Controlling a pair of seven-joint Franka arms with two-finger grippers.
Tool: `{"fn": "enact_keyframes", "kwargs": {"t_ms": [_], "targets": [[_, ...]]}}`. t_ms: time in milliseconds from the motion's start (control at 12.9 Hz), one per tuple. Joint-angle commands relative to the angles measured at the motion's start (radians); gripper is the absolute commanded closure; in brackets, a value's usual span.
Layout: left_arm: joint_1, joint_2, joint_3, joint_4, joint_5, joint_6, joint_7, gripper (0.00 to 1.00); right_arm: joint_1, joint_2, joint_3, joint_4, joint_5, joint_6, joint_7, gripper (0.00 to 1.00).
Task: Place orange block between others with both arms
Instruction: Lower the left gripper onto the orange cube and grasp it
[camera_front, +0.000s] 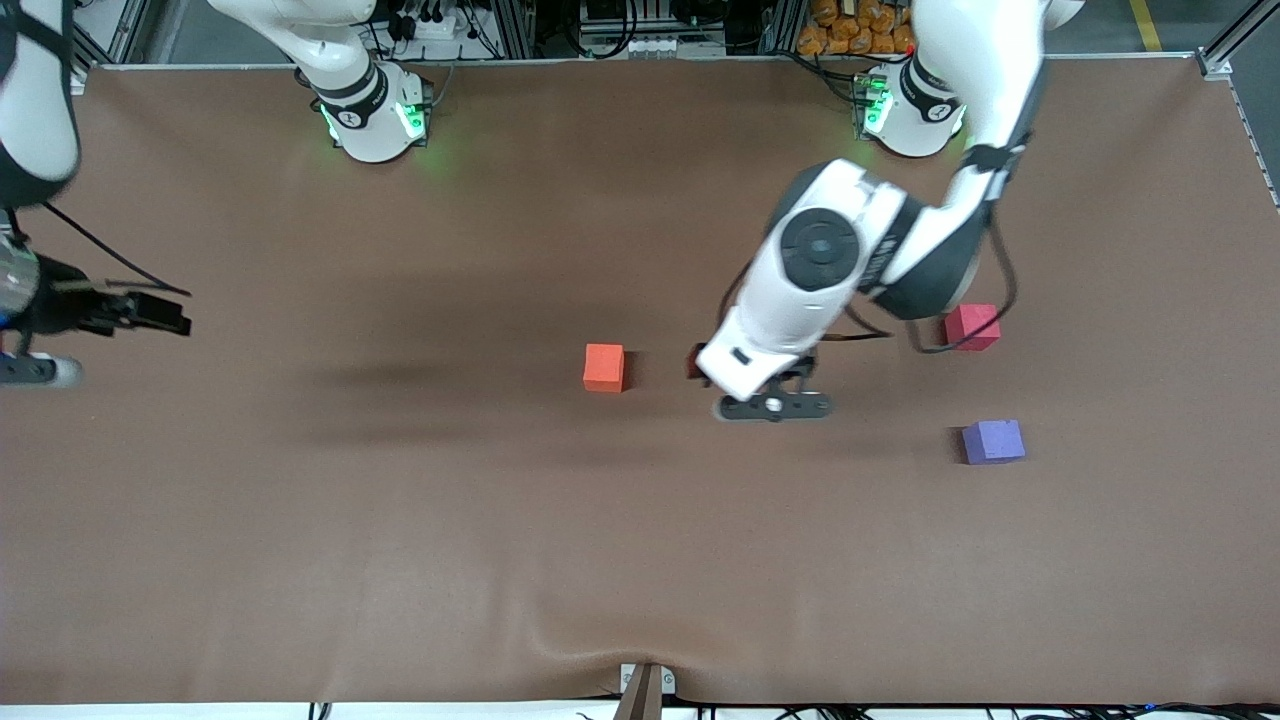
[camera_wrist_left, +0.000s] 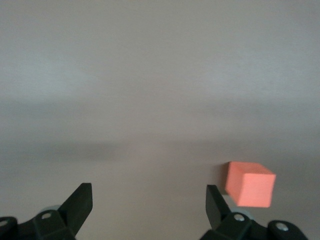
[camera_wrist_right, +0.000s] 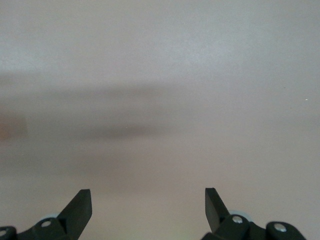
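I will close my left gripper on opposite sides of the orange block (camera_front: 603, 370) (camera_wrist_left: 250, 185), since the block should go between the pinkish-red cube and the purple-blue cube.
The orange block (camera_front: 603, 367) sits near the middle of the brown table; the left wrist view shows this orange block (camera_wrist_left: 250, 183) just outside one fingertip (camera_wrist_left: 216, 205). The others stand toward the left arm's end: a pinkish-red cube (camera_front: 972, 326) and, nearer the front camera, a purple-blue cube (camera_front: 993, 441). My left gripper (camera_front: 770, 404) hangs over the table between the orange block and those two cubes. In its wrist view this left gripper (camera_wrist_left: 149, 200) is open and empty. My right gripper (camera_front: 150, 313) waits over the right arm's end of the table; its wrist view shows the right gripper (camera_wrist_right: 148, 202) open over bare cloth.
A black cable (camera_front: 955, 347) from the left arm loops down beside the pinkish-red cube. The brown cloth (camera_front: 400, 520) covers the whole table. A small bracket (camera_front: 645, 684) sits at the table's front edge. Both green-lit bases (camera_front: 375, 120) stand along the back.
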Motion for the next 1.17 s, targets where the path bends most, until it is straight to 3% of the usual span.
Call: {"fn": "enact_keyframes", "kwargs": {"t_ms": [0,155,311,700,1088], "targets": [[-0.053,0.073,0.014,0.039,-0.002,0.079,-0.06,0.0,-0.022,-0.072,0.021,-0.045,-0.014,0.005,-0.023,0.0],[-0.089,0.123,0.014,0.048,-0.004,0.17,-0.11,0.0,-0.021,-0.1,0.023,-0.041,-0.014,-0.007,-0.057,0.0],[-0.144,0.172,0.028,0.086,0.001,0.181,-0.198,0.0,-0.022,-0.103,0.023,-0.016,-0.012,-0.03,-0.141,0.0],[-0.318,0.228,0.157,0.1,0.001,0.183,-0.23,0.0,-0.016,-0.101,0.027,0.057,-0.009,-0.116,-0.092,0.0],[-0.361,0.295,0.158,0.129,0.003,0.247,-0.175,0.0,-0.016,-0.101,0.026,0.094,-0.003,-0.18,-0.054,0.0]]}}
